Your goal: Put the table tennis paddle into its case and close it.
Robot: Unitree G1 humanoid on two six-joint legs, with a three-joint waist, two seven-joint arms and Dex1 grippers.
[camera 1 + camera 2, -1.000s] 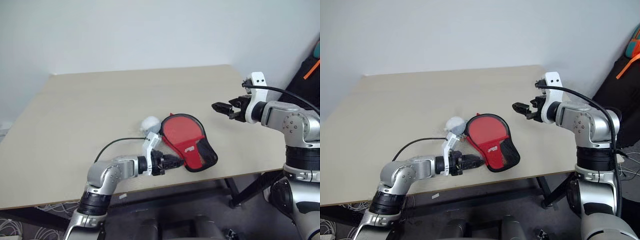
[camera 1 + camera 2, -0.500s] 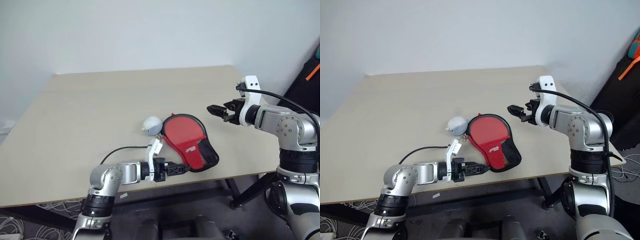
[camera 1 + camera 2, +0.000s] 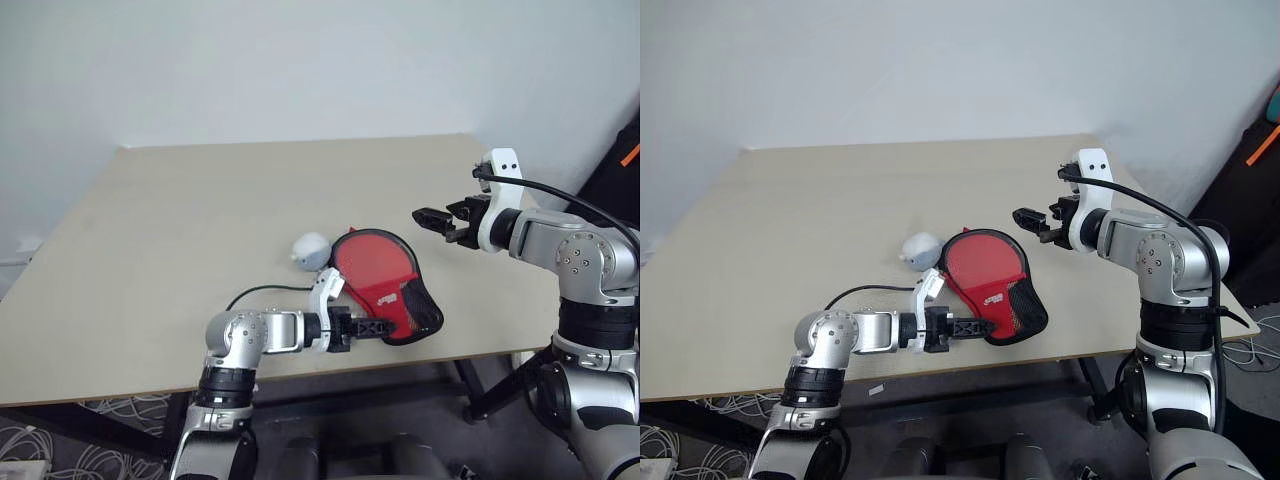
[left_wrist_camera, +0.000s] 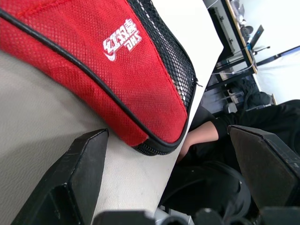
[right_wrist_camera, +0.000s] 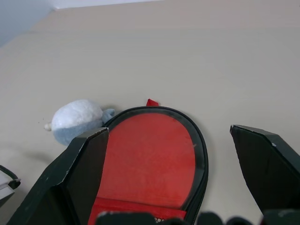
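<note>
The case sits crooked, narrow end flat by the table's front edge; next my left gripper pinches the case's corner [image 4: 149,143] and pulls it over the table's edge.
The case [image 3: 385,285] lies flat near the table's front edge, red with a black rim and a mesh pocket carrying a white logo [image 4: 121,43]. Its round red side faces up [image 5: 147,157]. The table tennis paddle is hidden. My left gripper [image 3: 376,326] is low over the table at the case's narrow near end. It is open, its fingers [image 4: 79,178] spread wide with the case's tip between them, touching neither. My right gripper [image 3: 425,217] hovers open above the table, to the right of the case and beyond it.
A small whitish-grey plush toy animal [image 3: 311,249] rests just left of the case's round end. A black cable [image 3: 262,291] from my left wrist loops over the beige table [image 3: 200,200]. The table's front edge runs just below the case. A dark bag with an orange strap [image 3: 1262,145] stands at the far right.
My left arm has swung right along the front edge, bringing its gripper to the case's near tip with the fingers spread slightly wider. The right gripper has hardly moved. The camera has shifted.
</note>
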